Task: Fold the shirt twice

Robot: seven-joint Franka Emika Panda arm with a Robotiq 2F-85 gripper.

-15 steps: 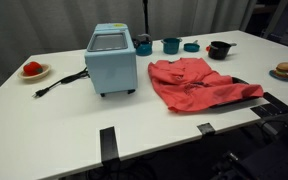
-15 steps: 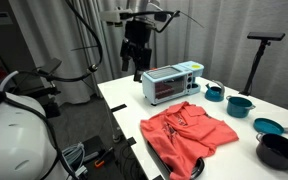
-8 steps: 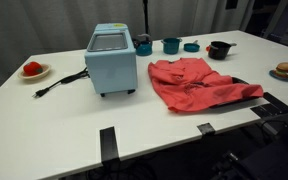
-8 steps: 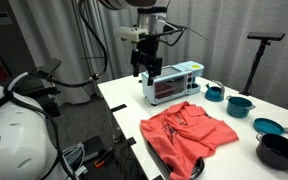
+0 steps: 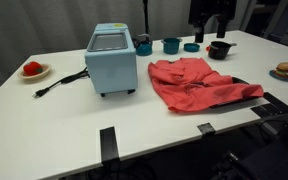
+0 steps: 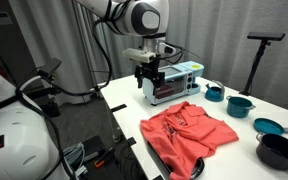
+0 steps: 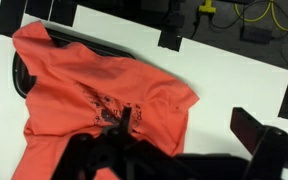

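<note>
The robot's gripper should next move to the shirt's front corner [image 5: 172, 108] [image 7: 192, 99], on the side toward the toaster oven, and close there.
A red-orange shirt [image 5: 199, 83] lies spread flat and crumpled on the white table, right of a toaster oven; it also shows in the other exterior view [image 6: 189, 130]. In the wrist view the shirt [image 7: 94, 90] fills the left half, with a dark print at its middle. My gripper [image 6: 149, 75] hangs in the air above the table near the toaster oven, well above the shirt. It shows at the top of an exterior view [image 5: 212, 20]. In the wrist view the gripper [image 7: 192, 130] has its jaws wide apart and empty.
A light blue toaster oven [image 5: 111, 58] with a power cord [image 5: 59, 82] stands left of the shirt. Teal cookware [image 5: 171, 45] and a black pot [image 5: 219, 49] stand behind. A plate with red food [image 5: 33, 70] is far left. Black tape strips [image 5: 108, 142] mark the front edge.
The arm has moved a short way over the table and come lower. The gripper now shows at the top of an exterior view. The shirt has not moved.
</note>
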